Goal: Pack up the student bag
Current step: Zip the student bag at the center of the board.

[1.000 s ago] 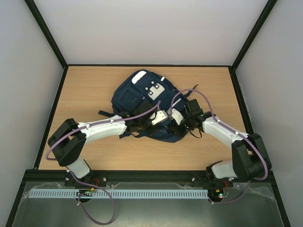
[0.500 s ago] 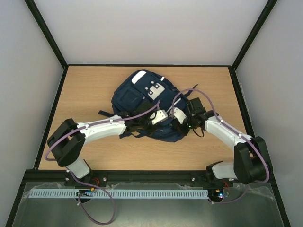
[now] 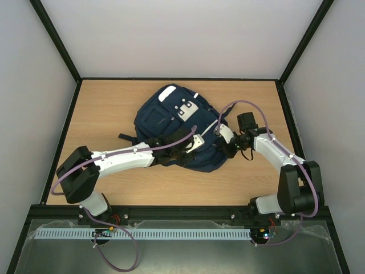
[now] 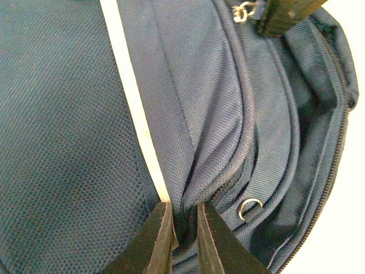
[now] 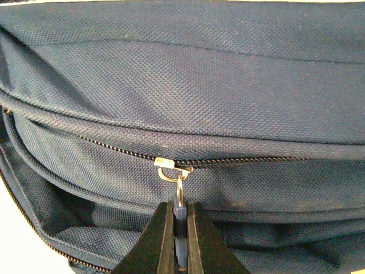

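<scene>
My left gripper should grab the flap's edge itself (image 4: 219,181) and pull the zip straight, because the flap's edge along the zip bows beside the fold in my left gripper.
The student bag (image 3: 165,117), navy blue with white stripes and a grey-white patch, lies in the middle of the table. My left gripper (image 3: 199,147) is at its near right side. In the left wrist view the left gripper (image 4: 183,220) is shut on a fold of the bag's fabric (image 4: 217,154) beside a white stripe (image 4: 134,108). My right gripper (image 3: 217,136) is at the bag's right edge. In the right wrist view the right gripper (image 5: 180,222) is shut on the blue pull tab (image 5: 180,216) of a zip slider (image 5: 166,163). The zip is closed to the slider's right.
Dark straps (image 3: 128,137) stick out from the bag's near left side. A second metal zip ring (image 4: 250,206) hangs by an open pocket (image 4: 313,114) on the bag's side. Black frame rails (image 3: 63,137) border the wooden table (image 3: 108,103).
My right gripper has moved away from the arms' bases along the bag's right side, holding the zip pull. My left gripper has shifted slightly right, holding the fabric.
</scene>
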Controlling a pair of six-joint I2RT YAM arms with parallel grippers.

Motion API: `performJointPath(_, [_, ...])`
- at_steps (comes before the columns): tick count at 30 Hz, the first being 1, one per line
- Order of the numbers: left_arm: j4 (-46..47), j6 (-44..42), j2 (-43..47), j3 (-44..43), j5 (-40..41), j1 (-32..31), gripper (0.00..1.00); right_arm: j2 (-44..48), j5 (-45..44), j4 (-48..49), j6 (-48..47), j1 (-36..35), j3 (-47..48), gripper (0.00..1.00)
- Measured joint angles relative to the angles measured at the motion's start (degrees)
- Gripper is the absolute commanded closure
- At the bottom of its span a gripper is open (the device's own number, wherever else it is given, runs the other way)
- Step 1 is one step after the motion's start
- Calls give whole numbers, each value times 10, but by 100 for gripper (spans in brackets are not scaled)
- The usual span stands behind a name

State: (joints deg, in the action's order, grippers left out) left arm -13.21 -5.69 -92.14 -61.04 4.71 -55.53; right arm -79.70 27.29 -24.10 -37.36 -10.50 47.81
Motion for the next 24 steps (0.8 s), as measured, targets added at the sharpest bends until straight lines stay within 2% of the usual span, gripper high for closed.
performJointPath(3, [-20, 26, 12, 1, 30, -5, 98, 10, 5, -4, 1, -20, 0, 99])
performJointPath(7, [-76, 56, 61, 15, 80, -7, 95, 41, -4, -3, 22, -91, 1, 99])
performJointPath(8, [-87, 62, 77, 23, 90, -7, 89, 45, -4, -3, 31, -108, 2, 99])
performJointPath(11, [-108, 75, 136, 57, 113, -7, 56, 45, 1, -3, 61, -160, 15, 99])
performJointPath(13, [-119, 83, 186, 84, 123, -9, 47, 39, 2, -2, 82, -189, 27, 99])
performJointPath(18, [-77, 86, 314, 140, 120, -33, 46, 11, 9, 0, 115, -220, 34, 99])
performJointPath(21, [-22, 80, 319, 154, 103, -40, 47, 5, 12, 0, 126, -221, 34, 99])
performJointPath(24, [36, 73, 271, 167, 87, -46, 48, 5, 13, 1, 132, -221, 34, 99])
